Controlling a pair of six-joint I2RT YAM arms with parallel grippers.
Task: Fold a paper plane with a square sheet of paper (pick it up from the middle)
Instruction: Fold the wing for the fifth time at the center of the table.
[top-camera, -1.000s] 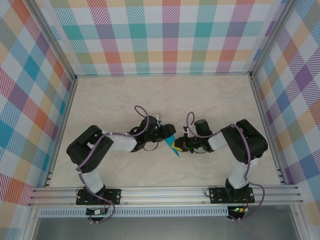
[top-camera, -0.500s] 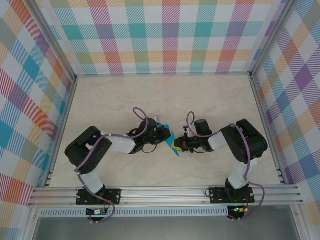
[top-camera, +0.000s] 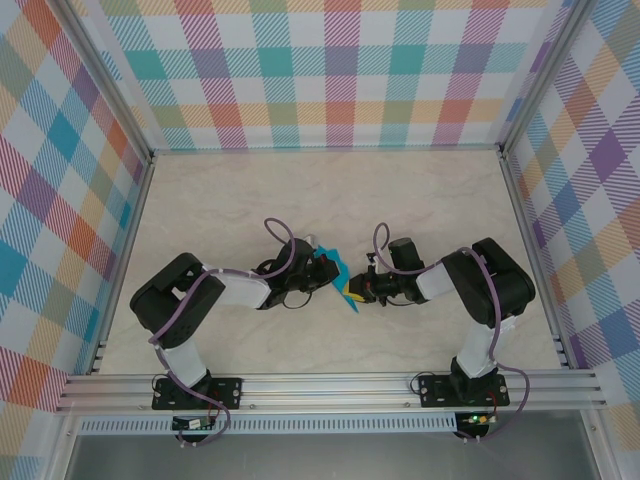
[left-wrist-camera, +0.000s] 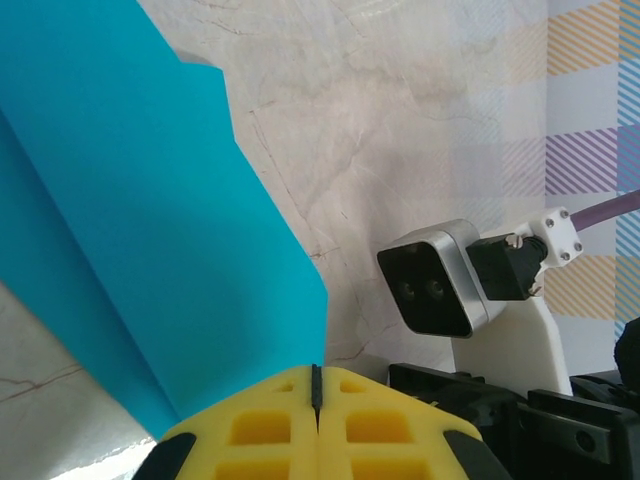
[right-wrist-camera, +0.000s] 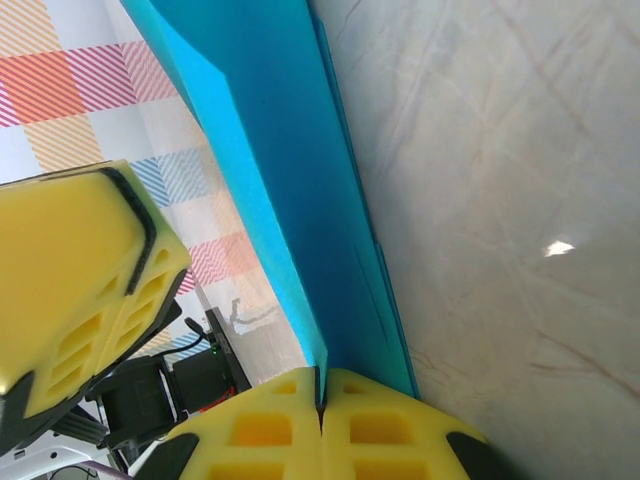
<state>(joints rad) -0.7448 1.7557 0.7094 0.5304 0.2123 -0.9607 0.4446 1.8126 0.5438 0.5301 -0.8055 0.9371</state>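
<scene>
Next, my right gripper opens and takes both layers near the paper's tip (top-camera: 355, 308), because it pinches only the edge of the paper's flap and the paper's other layer is beside its fingers.
The square sheet of paper (top-camera: 338, 273), teal-blue and creased into a narrower folded shape, is held at the table middle by the right gripper only. My left gripper (top-camera: 323, 267) comes at it from the left. In the left wrist view its yellow fingers (left-wrist-camera: 260, 430) are pressed together, and the paper (left-wrist-camera: 130, 200) lies just beyond their tips (left-wrist-camera: 316, 382). My right gripper (top-camera: 353, 290) is shut on the paper's other end. In the right wrist view the folded paper (right-wrist-camera: 290, 180) enters the right gripper (right-wrist-camera: 322, 392) edge-on.
The pale marble table (top-camera: 420, 200) is walled by checked panels. The right arm's wrist camera (left-wrist-camera: 435, 280) sits close in front of the left gripper. The left gripper's yellow fingers (right-wrist-camera: 80, 270) appear beside the paper in the right wrist view. An aluminium rail (top-camera: 320, 388) runs along the near edge.
The left gripper has closed its jaws and shifted slightly left and down without the paper's upper end. The right gripper has kept its grip and place.
</scene>
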